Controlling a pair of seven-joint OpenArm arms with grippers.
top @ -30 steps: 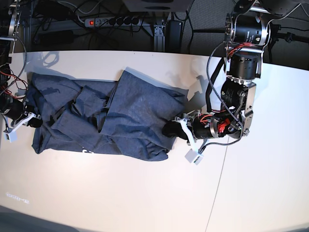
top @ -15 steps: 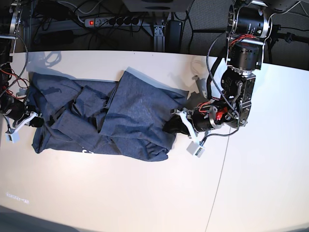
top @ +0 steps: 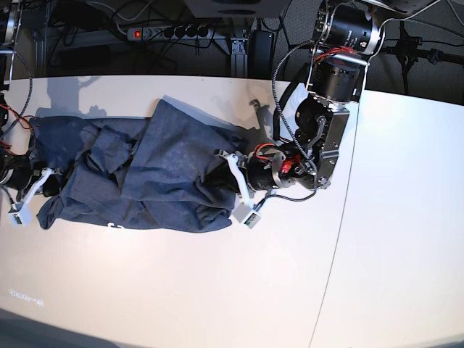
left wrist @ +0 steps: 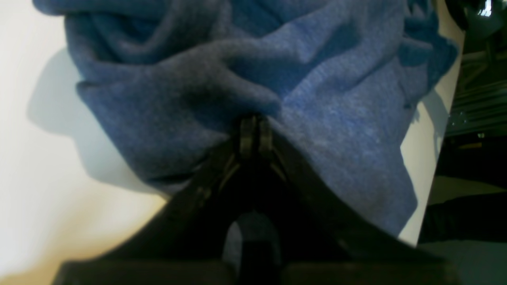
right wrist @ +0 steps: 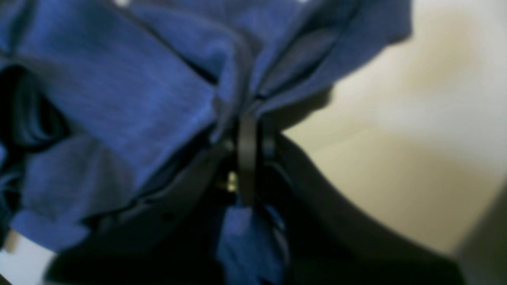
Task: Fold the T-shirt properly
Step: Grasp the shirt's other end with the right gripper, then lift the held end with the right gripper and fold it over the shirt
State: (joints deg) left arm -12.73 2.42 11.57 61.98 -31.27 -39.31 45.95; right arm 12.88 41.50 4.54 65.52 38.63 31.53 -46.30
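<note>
Next, my right gripper releases its end of the T-shirt on the bunched cloth [top: 209, 188] next to the fingertips of my left gripper.
The T-shirt [top: 159, 174] lies bunched and creased across the left half of the white table [top: 217, 290], with a bit of white lettering [top: 116, 226] at its front edge. My left gripper [top: 230, 185] is at the shirt's right end, shut on the fabric. In the left wrist view its fingertips [left wrist: 253, 130] pinch a fold of the T-shirt [left wrist: 336, 118]. My right gripper [top: 38, 185] holds the shirt's left end. The right wrist view shows that gripper [right wrist: 253, 126] shut on the blue cloth [right wrist: 138, 99], with some fabric trailing below the fingers.
A power strip [top: 167, 31] and cables sit behind the table's back edge. A seam [top: 339, 217] runs front to back through the tabletop, right of the left arm [top: 326, 123]. The right arm's body is mostly cut off at the left border.
My left arm has swung toward the view's left, carrying the shirt's right end with it. The whole shirt has shifted left and bunched tighter. The right gripper has drifted slightly left.
</note>
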